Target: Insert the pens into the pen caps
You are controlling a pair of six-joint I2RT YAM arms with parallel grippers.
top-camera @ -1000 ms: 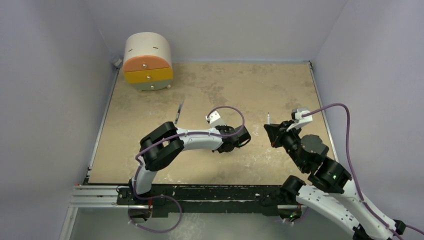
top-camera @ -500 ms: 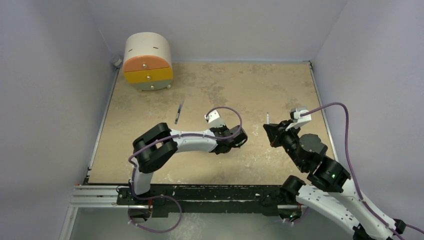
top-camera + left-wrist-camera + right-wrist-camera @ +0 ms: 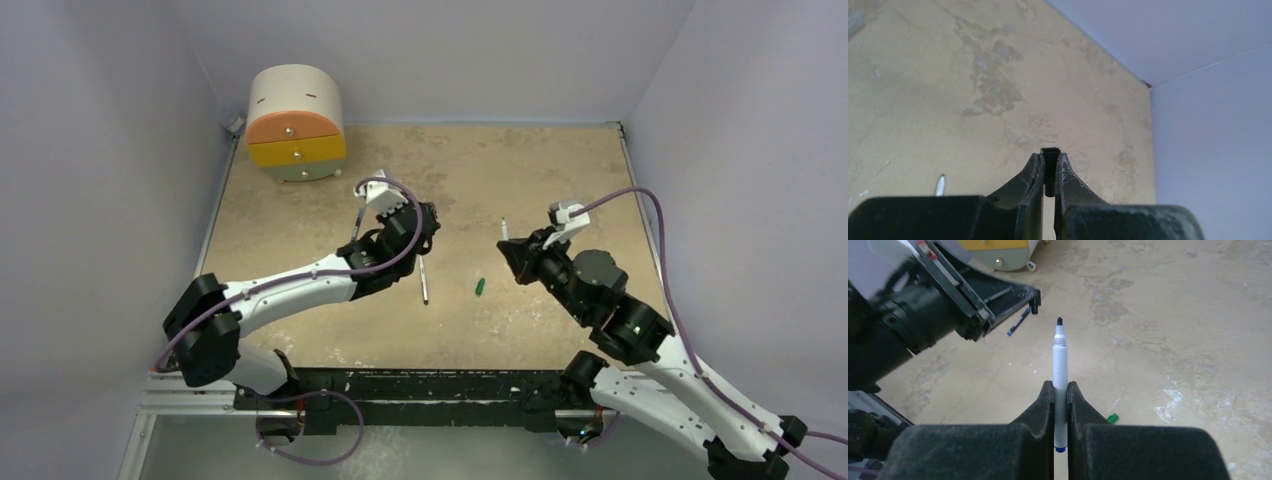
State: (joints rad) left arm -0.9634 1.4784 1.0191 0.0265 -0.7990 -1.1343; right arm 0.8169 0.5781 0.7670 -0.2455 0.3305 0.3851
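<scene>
Next, I set the black cap, now raised over the table's middle, down with my left gripper on the table (image 3: 447, 270), between the second pen and the green cap.
My left gripper (image 3: 430, 218) is shut on the black cap (image 3: 1050, 151), which sticks out past the fingertips; the gripper (image 3: 1050, 160) is raised over the middle of the table. My right gripper (image 3: 512, 254) is shut on a pale grey pen (image 3: 1060, 357) with its dark tip pointing towards the back of the table. A second pen (image 3: 424, 281) and the green cap (image 3: 480, 287) lie on the table between the arms; the green cap also shows in the right wrist view (image 3: 1112, 418). A third, dark pen (image 3: 1019, 322) lies farther back. The pale cap is out of view.
A round white drawer unit (image 3: 295, 122) with orange and yellow drawer fronts stands at the table's far left corner. Lilac walls close in the table on three sides.
My left arm has swung back and to the left, uncovering a pen and the green cap on the table. My right gripper has moved left with its pen.
</scene>
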